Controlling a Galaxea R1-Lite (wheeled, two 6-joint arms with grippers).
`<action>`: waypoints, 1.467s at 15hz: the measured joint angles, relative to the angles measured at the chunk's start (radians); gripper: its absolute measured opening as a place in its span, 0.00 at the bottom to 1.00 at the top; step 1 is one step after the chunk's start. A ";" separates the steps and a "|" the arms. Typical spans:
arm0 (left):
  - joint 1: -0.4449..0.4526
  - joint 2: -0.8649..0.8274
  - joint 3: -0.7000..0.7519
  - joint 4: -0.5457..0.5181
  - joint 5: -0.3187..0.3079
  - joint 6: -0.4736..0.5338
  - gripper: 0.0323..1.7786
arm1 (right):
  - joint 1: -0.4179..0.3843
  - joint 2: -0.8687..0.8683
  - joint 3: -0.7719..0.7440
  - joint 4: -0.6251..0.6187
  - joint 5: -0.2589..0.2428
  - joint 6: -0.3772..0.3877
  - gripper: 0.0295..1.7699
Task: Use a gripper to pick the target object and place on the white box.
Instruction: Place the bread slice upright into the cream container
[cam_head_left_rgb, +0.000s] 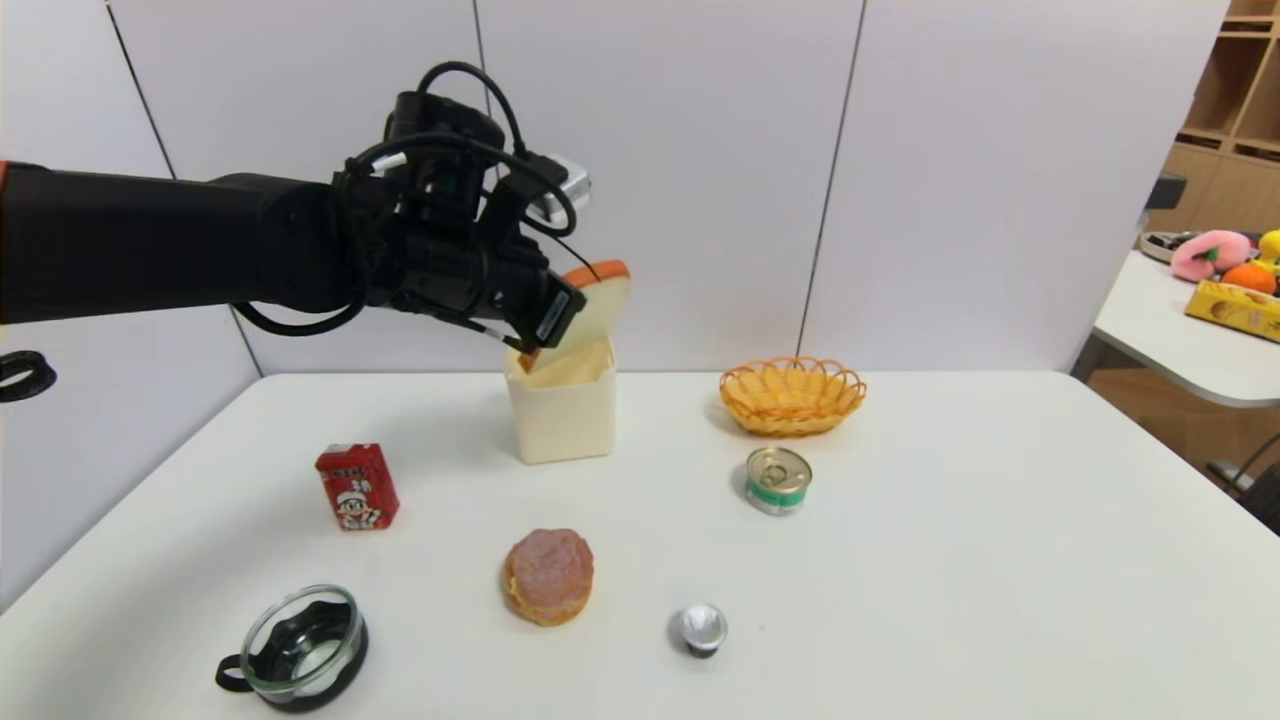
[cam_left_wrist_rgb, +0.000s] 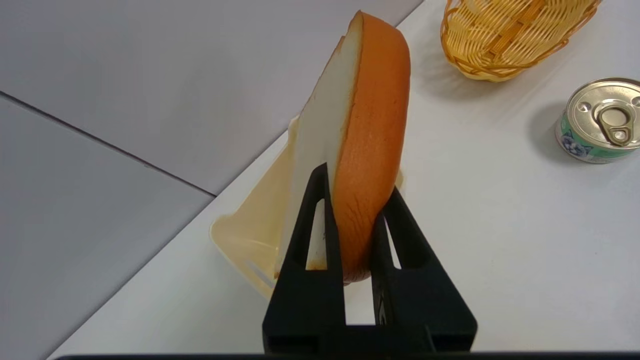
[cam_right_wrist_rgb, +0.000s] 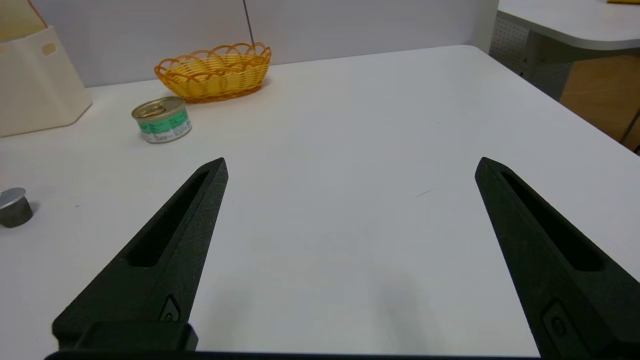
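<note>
Next, my left gripper lets go of the toast slice, which will set it down inside the open top of the white box (cam_head_left_rgb: 563, 370) (cam_left_wrist_rgb: 318, 225).
The target object, a thick toast slice (cam_head_left_rgb: 603, 298) with a cream face and orange-brown crust, hangs on edge and tilted just above the open top of the white box (cam_head_left_rgb: 562, 412). My left gripper (cam_head_left_rgb: 556, 318) is shut on it. In the left wrist view the two black fingers pinch the toast (cam_left_wrist_rgb: 372, 120) near its lower end, with the gripper (cam_left_wrist_rgb: 358, 180) over the white box (cam_left_wrist_rgb: 250, 232). Whether the toast's lower corner touches the box rim I cannot tell. My right gripper (cam_right_wrist_rgb: 350, 162) stands open low over bare table, away from the white box (cam_right_wrist_rgb: 35, 85).
On the table stand an orange wicker basket (cam_head_left_rgb: 792, 396), a green-labelled can (cam_head_left_rgb: 778, 481), a round pinkish bun (cam_head_left_rgb: 548, 576), a red carton (cam_head_left_rgb: 357, 487), a glass bowl on a black base (cam_head_left_rgb: 301, 648) and a small silver-topped capsule (cam_head_left_rgb: 701, 628). A side table (cam_head_left_rgb: 1160, 340) is at far right.
</note>
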 joint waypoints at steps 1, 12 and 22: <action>0.001 0.008 0.000 -0.005 0.000 0.000 0.10 | 0.000 0.000 0.000 0.000 0.000 0.000 0.97; 0.044 0.048 0.006 -0.020 0.000 0.000 0.10 | 0.000 0.000 0.000 0.000 0.000 0.000 0.97; 0.046 0.051 0.008 -0.022 -0.013 -0.007 0.10 | 0.000 0.000 0.000 0.000 0.000 0.000 0.97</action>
